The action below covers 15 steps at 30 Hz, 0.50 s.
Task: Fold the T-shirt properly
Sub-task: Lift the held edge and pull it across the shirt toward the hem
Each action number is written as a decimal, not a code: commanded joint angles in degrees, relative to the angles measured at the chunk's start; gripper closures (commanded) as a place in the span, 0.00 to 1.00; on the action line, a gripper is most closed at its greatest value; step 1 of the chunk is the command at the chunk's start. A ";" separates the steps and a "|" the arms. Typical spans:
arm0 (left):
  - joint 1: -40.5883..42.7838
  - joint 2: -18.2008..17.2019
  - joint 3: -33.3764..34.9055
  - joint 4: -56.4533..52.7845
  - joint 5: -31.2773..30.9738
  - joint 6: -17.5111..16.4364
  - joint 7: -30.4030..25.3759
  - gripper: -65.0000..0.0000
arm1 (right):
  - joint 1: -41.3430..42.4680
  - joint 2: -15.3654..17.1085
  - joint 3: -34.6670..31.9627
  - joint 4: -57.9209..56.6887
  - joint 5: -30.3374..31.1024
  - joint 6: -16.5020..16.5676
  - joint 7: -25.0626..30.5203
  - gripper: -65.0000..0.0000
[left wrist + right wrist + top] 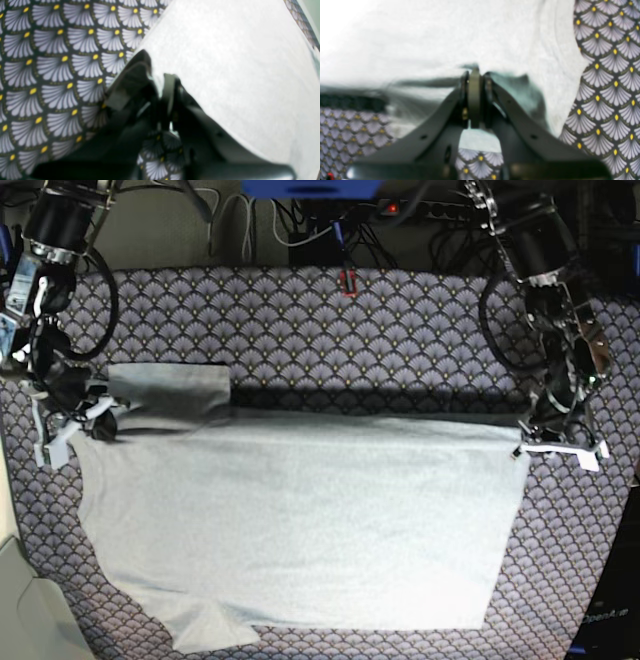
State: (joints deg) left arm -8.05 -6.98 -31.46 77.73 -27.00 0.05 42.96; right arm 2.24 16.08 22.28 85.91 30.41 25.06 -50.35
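Observation:
My left gripper is to place the T-shirt's near corner, now held taut at the near edge. It will release that corner on the shirt's own body, folded forward (513, 499) beside its side edge.
The pale grey T-shirt (300, 520) lies spread over the middle of the table, plain side up. Its near edge, the one toward my base, runs taut between the two grippers and casts a shadow on the cloth behind it. On the base view's right, my left gripper (535, 442) is shut on the shirt's near corner. In the left wrist view the jaws (160, 82) pinch the shirt (225, 62) at its edge. My right gripper (100, 420), on the base view's left, is shut on the T-shirt (420, 37) near one sleeve (170, 388); its jaws (475, 75) press together on the fabric. A second sleeve (205, 625) lies at the base view's lower left.
A purple-grey fan-patterned tablecloth (350, 330) covers the whole table. A small red object (347, 280) sits at its near edge, with cables and a power strip behind. A pale surface (20, 610) shows at the base view's lower left corner.

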 commanded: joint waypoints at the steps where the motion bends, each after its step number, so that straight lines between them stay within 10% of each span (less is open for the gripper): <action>1: -3.33 -1.15 0.03 -0.68 0.32 -0.19 -1.51 0.99 | 3.69 1.55 -0.79 -0.94 0.84 -0.14 1.60 1.00; 15: -19.59 -1.85 9.70 -18.61 11.22 -0.01 -11.53 0.99 | 23.56 6.91 -16.35 -28.02 0.84 -0.14 13.03 1.00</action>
State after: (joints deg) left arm -25.61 -7.79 -21.63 58.15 -15.66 0.16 33.01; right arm 24.40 21.96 5.69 57.10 30.61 24.60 -38.39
